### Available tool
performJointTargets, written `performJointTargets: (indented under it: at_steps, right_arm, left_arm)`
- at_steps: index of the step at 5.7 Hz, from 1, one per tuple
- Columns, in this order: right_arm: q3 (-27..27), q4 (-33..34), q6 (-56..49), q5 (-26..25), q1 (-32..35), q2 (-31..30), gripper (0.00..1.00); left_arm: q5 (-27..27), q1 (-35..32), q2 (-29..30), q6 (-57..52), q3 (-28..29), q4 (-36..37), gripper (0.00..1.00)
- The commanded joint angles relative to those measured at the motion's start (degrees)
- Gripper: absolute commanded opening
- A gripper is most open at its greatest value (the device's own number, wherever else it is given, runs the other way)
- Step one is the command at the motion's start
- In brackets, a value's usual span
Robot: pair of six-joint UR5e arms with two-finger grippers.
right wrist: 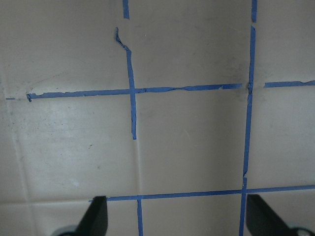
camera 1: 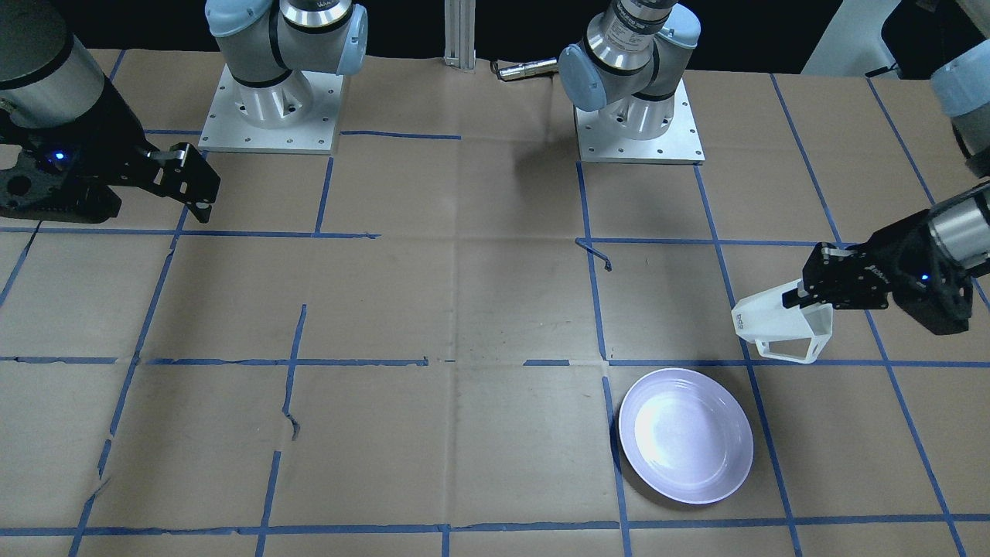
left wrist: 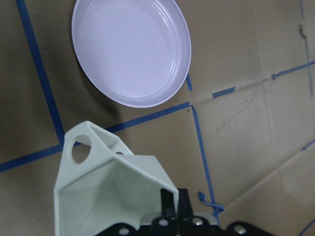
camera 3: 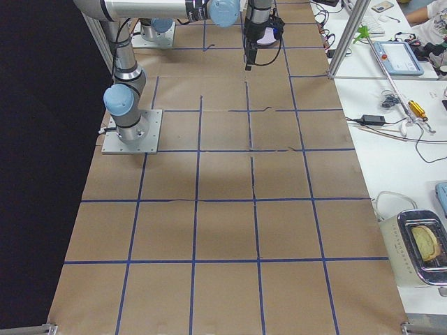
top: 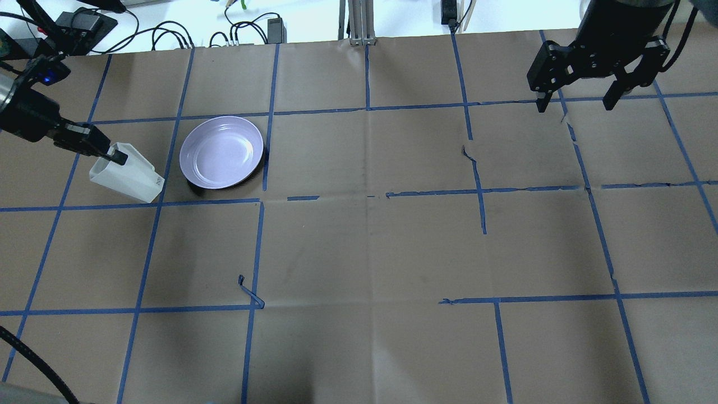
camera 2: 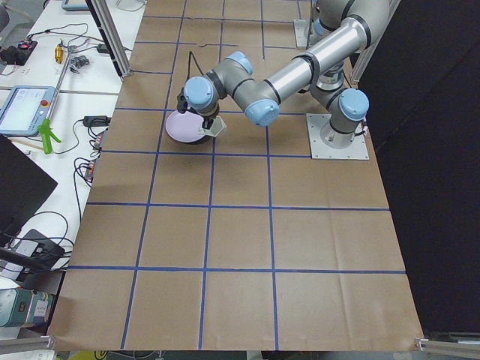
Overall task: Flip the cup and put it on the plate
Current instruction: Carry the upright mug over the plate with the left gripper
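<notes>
I need to use my left gripper to release the white cup, setting it on the middle of the empty lavender plate (camera 1: 691,432) (left wrist: 129,50). The cup is now still held in the air beside the plate.
The white faceted cup (camera 1: 781,325) lies tilted on its side, with its mouth toward my left gripper (camera 1: 800,298) and its lettered base pointing away. The left gripper is shut on the cup's rim wall, one finger inside the mouth. In the overhead view the cup (top: 126,177) sits just left of the lavender plate (top: 222,151). The left wrist view shows the cup (left wrist: 106,191) with its handle toward the plate (left wrist: 130,49), which is empty. The cup is held up clear of the table. My right gripper (top: 578,104) is open and empty, hovering far off at the other end of the table.
The table is brown paper with a blue tape grid (top: 367,196). Both arm bases (camera 1: 640,116) stand on metal plates at the robot's edge. A loose curl of tape (top: 249,294) lies near the robot's side. Cables and gear lie beyond the far edge (top: 168,33).
</notes>
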State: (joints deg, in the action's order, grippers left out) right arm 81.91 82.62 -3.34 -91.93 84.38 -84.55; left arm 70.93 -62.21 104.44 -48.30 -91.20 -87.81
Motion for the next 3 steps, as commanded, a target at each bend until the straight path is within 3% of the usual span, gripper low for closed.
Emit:
performJointTargets:
  at_steps: [1,2,3]
  right_arm:
    - [0.0,0.0,0.0,0.0,0.0,0.0,1.0]
    - [0.0,0.0,0.0,0.0,0.0,0.0,1.0]
    - [0.0,0.0,0.0,0.0,0.0,0.0,1.0]
  left_arm:
    - [4.38,-9.65,1.45,4.16,-1.25,13.21,0.0]
    - [9.96,-14.65,3.46,8.01,-1.35,19.1,0.0]
    - [11.32,-18.7,5.92,8.91,-1.61,26.56,0.0]
